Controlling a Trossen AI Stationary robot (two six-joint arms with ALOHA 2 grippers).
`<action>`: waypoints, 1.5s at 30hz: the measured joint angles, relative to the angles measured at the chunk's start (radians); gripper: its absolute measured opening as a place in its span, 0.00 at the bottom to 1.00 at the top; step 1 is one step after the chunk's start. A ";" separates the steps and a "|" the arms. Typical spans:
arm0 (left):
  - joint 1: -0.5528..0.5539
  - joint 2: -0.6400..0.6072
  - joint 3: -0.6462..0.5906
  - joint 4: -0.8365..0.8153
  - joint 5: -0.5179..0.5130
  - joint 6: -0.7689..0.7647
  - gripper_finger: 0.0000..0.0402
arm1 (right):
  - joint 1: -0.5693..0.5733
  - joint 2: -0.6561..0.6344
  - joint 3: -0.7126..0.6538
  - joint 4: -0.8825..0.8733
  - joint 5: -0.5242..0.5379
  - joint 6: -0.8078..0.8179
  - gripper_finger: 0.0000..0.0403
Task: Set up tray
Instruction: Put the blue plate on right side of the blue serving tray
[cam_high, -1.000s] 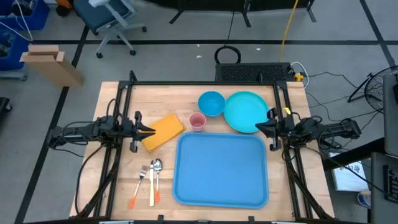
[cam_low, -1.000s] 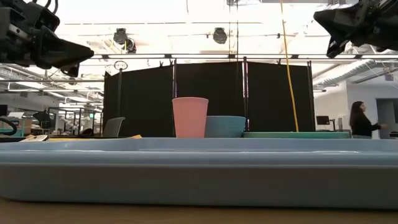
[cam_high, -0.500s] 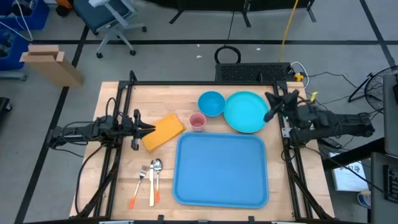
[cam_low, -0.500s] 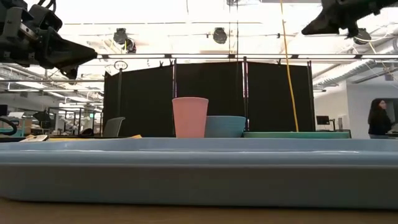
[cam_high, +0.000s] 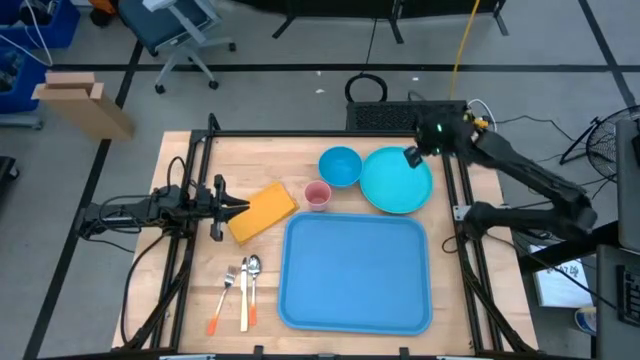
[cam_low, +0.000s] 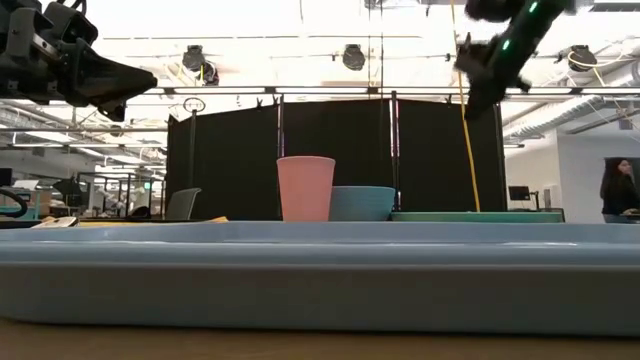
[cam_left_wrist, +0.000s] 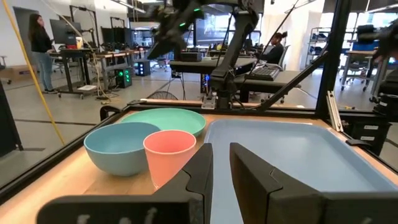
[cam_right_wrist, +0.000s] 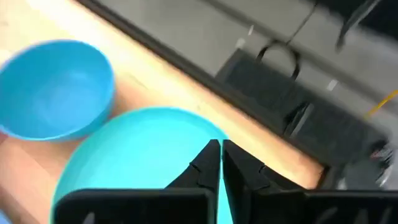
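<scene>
Next, I close my right gripper on the teal plate's rim (cam_high: 425, 161), on the side facing away from the blue bowl.
The blue tray (cam_high: 355, 272) lies flat at the table's near middle; its rim (cam_low: 320, 250) fills the low view. Beyond it stand a teal plate (cam_high: 396, 180), a blue bowl (cam_high: 340, 165) and a pink cup (cam_high: 318, 195). My right gripper (cam_high: 410, 157) hovers shut above the plate's far right part (cam_right_wrist: 143, 162), tipped downward and high up (cam_low: 470, 100). My left gripper (cam_high: 240, 208) waits raised (cam_low: 145, 75) over the left edge of a yellow cloth (cam_high: 265, 208), shut but for a slim gap (cam_left_wrist: 221, 158), touching nothing.
A fork, a spoon and a knife (cam_high: 240, 292) lie left of the tray near the table's near edge. Black frame bars (cam_high: 190, 200) run along both table sides. A person (cam_low: 615, 190) stands in the room beyond the table.
My right gripper has risen from the table's right side beside the plate, swung toward the far edge and come over the plate's far right part, tipping downward. The left arm and all objects have kept still.
</scene>
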 joint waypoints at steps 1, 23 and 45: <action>0.000 0.000 0.000 0.000 0.000 0.002 0.14 | -0.054 0.036 0.000 0.000 -0.053 -0.013 0.06; 0.000 0.000 0.001 -0.077 0.005 -0.040 0.14 | -0.294 0.431 0.001 0.050 -0.161 -0.171 0.77; 0.000 0.000 0.001 -0.084 0.004 -0.035 0.14 | -0.311 0.486 -0.058 0.039 -0.162 -0.133 0.70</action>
